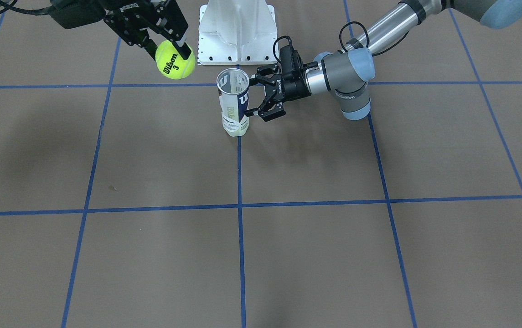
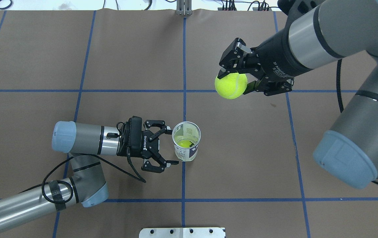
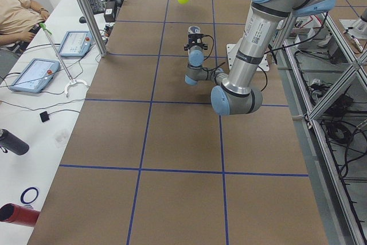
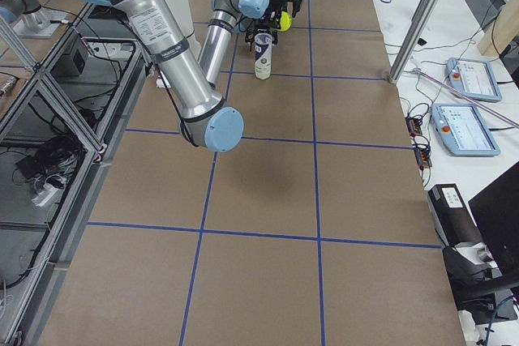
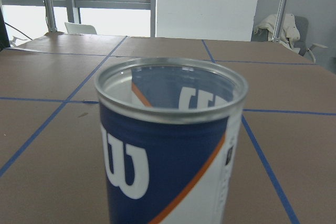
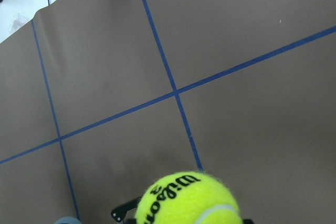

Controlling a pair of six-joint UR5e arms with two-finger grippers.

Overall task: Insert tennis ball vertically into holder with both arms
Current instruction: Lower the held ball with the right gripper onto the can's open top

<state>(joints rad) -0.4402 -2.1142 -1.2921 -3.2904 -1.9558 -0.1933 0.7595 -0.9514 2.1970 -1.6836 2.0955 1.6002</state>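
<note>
My right gripper is to let go of the tennis ball so that it will rest inside the clear can [image 1: 232,99] by the fingers of my left gripper.
The holder [image 2: 186,142] is a clear can with a navy and white "W" label. It stands upright and open-topped near the table's middle, with a yellow ball at its bottom. It also shows in the front view [image 1: 233,102] and fills the left wrist view [image 5: 168,145]. My left gripper [image 2: 171,146] is open, level with the can's side, its jaws spread on either side of the wall without closing on it. My right gripper [image 2: 235,80] is shut on a yellow Wilson tennis ball [image 2: 231,86], held in the air away from the can. The ball also shows in the front view [image 1: 175,59] and the right wrist view [image 6: 186,200].
A white flanged metal pedestal [image 1: 237,32] stands at the robot's side of the table, behind the can. Blue tape lines grid the brown table. A side bench with tablets [image 3: 34,73] and a seated person [image 3: 17,10] lies beyond the edge opposite the pedestal.
</note>
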